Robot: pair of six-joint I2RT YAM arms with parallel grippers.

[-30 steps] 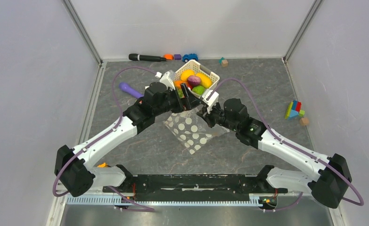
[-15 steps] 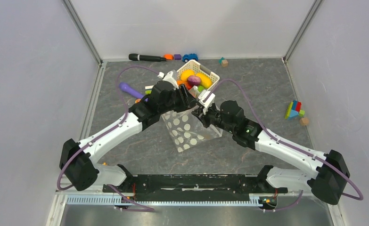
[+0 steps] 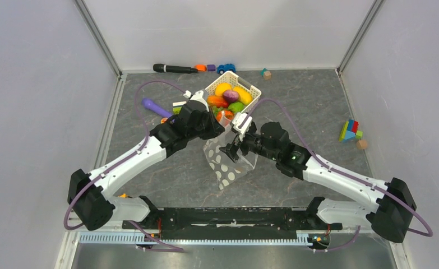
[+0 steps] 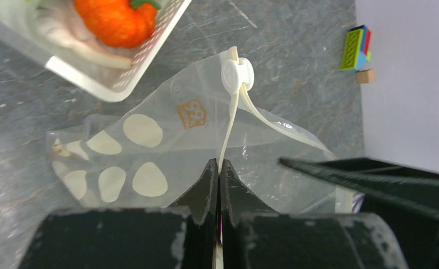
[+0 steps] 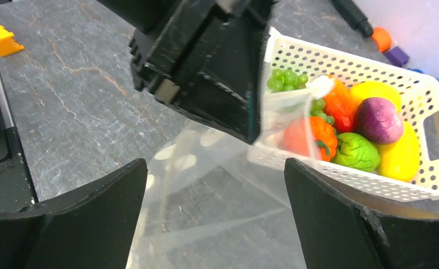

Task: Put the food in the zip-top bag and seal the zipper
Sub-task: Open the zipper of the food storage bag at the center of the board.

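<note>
I should pinch the opening's loose edge (image 4: 304, 138) with my right gripper and pull it wide before adding food, as only my left gripper holds the bag's opening.
The zip-top bag (image 3: 228, 167), clear with white dots, hangs upright between both arms in front of the white basket (image 3: 253, 89). My left gripper (image 4: 218, 163) is shut on the bag's mouth edge, pinching the white zipper strip (image 4: 229, 120) below its slider (image 4: 236, 75). My right gripper (image 5: 214, 168) is open, its jaws wide on either side of the clear bag (image 5: 217, 202) without touching it. The food lies in the basket (image 5: 424, 179): a purple piece (image 5: 378, 119), a green one (image 5: 357, 151), yellow ones (image 5: 399, 154), an orange pumpkin (image 5: 318, 131) and grapes (image 5: 287, 78).
A black marker-like stick (image 3: 175, 68), a blue toy car (image 3: 226, 68) and small blocks (image 3: 266, 73) lie along the back wall. A purple object (image 3: 155, 106) lies left of the basket. Coloured blocks (image 3: 350, 130) sit at the right wall.
My left gripper has shut on the bag's mouth edge. My right gripper has let go of the bag, opened wide and shifted a little to the left and toward me. The bag now hangs narrower.
</note>
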